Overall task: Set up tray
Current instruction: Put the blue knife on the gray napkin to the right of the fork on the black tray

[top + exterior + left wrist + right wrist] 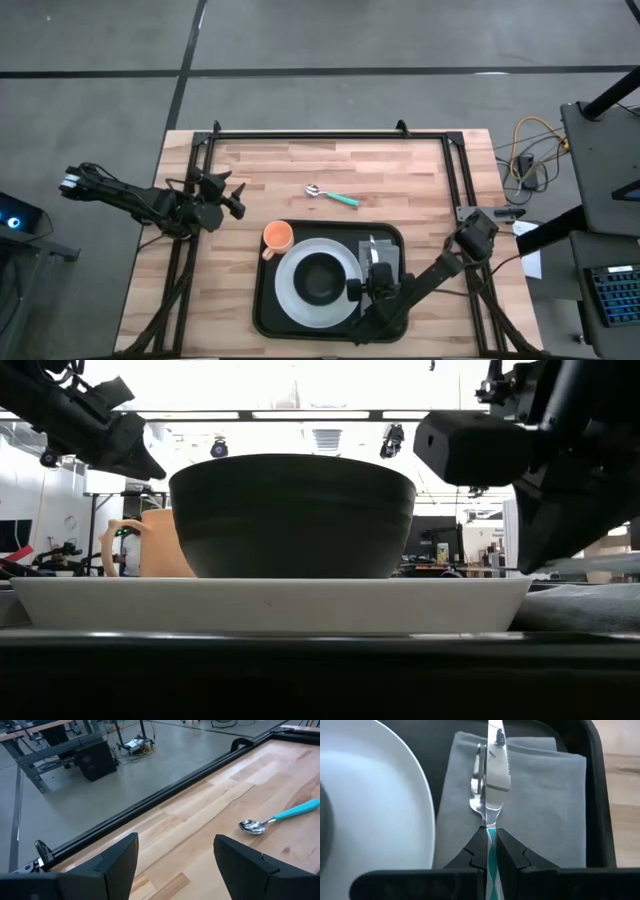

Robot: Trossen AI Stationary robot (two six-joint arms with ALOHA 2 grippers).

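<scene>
The teal-handled knife, now held over the napkin's near end, is to go down next. My right gripper will put it on the grey napkin (pixel 383 293) (pixel 510 832) between the other silver utensil and the tray's rim.
The black tray (pixel 262 300) holds a white plate (pixel 290 290) with a black bowl (pixel 320 278) on it, an orange cup (pixel 277 237) at its far left corner, and a grey folded napkin (pixel 545 795) to the right of the plate. My right gripper (pixel 491 837) is over the napkin's near end, shut on a teal-handled knife (pixel 497 770). A second silver utensil (pixel 478 775) lies beside the blade. A teal-handled spoon (pixel 333 195) lies on the bare table beyond the tray. My left gripper (pixel 238 203) hovers open, left of the spoon. My right gripper pinches the knife's teal handle (pixel 491 845) between its two fingers, close to where the blade begins. The fingers come from the table's near side and lie along the knife. The blade points toward the far edge, over the napkin's middle; whether it touches the cloth I cannot tell.
The tray's raised right rim (pixel 595 780) runs close beside the napkin. A black metal frame (pixel 330 135) borders the wooden table's far, left and right sides. Bare wood lies between the spoon and the tray and along the left side.
</scene>
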